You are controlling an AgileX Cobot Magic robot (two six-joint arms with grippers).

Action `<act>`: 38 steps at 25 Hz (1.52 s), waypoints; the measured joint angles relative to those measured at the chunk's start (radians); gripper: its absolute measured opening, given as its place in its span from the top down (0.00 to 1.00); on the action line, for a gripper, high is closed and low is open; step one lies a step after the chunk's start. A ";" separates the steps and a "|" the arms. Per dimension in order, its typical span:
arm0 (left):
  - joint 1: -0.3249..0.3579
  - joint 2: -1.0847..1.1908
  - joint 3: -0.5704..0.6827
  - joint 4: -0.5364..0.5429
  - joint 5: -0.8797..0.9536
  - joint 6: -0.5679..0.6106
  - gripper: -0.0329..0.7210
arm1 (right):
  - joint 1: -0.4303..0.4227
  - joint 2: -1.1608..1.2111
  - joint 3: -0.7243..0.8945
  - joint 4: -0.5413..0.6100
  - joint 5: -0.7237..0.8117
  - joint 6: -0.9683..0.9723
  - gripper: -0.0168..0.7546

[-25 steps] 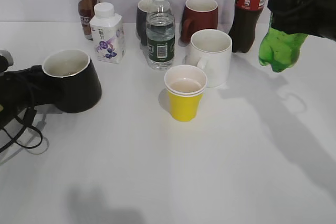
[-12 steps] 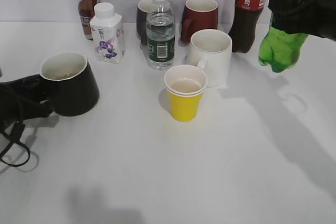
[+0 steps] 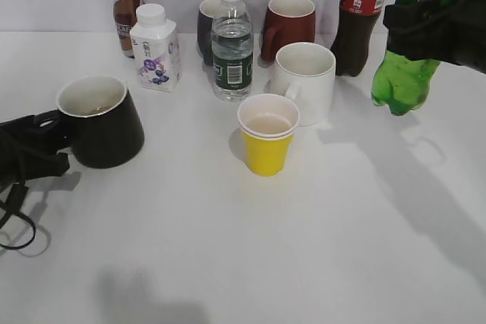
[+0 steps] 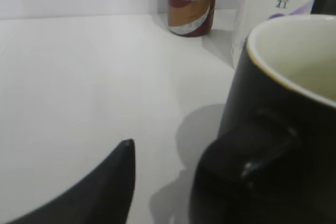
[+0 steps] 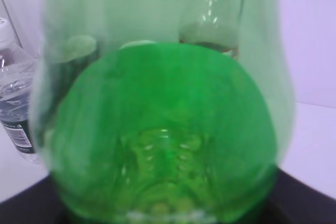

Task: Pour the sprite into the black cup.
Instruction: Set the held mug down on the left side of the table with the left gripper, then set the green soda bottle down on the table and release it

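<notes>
The robot's right gripper needs to stand the sprite on the bare white table (image 3: 412, 148) in front of the cola bottle, past the white mug.
The black cup (image 3: 106, 130) stands upright on the white table at the left, white inside; it fills the right of the left wrist view (image 4: 283, 108). My left gripper (image 3: 42, 142) is at the cup's handle. One finger (image 4: 118, 182) stands apart from the handle, so the jaws are open. The sprite (image 3: 402, 73), a green translucent bottle, hangs in the air at the far right, base down. My right gripper (image 3: 433, 28) is shut around its lower middle. The bottle's base fills the right wrist view (image 5: 163, 129).
A yellow paper cup (image 3: 267, 138) and a white mug (image 3: 307, 81) stand mid-table. Behind them are a water bottle (image 3: 231, 43), a grey mug (image 3: 206, 28), a dark red mug (image 3: 288, 24) and a cola bottle (image 3: 358, 24). A milk carton (image 3: 156, 49) and a Nescafe bottle (image 3: 124, 5) stand back left.
The black cup stayed upright on the table. My left gripper drew back to the left and opened off the handle. The sprite bottle came down slightly.
</notes>
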 joint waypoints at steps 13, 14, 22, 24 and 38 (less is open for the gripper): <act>0.000 -0.118 0.081 0.021 0.027 0.000 0.41 | 0.000 0.000 0.000 0.001 -0.005 0.000 0.46; 0.000 -0.119 0.088 0.030 0.023 0.000 0.41 | 0.000 0.000 0.000 0.001 -0.005 0.000 0.46; 0.000 -0.121 0.151 0.075 0.022 0.000 0.41 | -0.009 0.000 0.000 0.022 -0.006 0.000 0.46; 0.000 -0.134 0.168 0.073 0.022 0.000 0.41 | -0.030 0.000 0.007 0.026 -0.013 0.000 0.46; 0.000 -0.318 0.207 0.066 0.022 0.000 0.41 | -0.116 0.158 0.200 -0.012 -0.295 0.049 0.46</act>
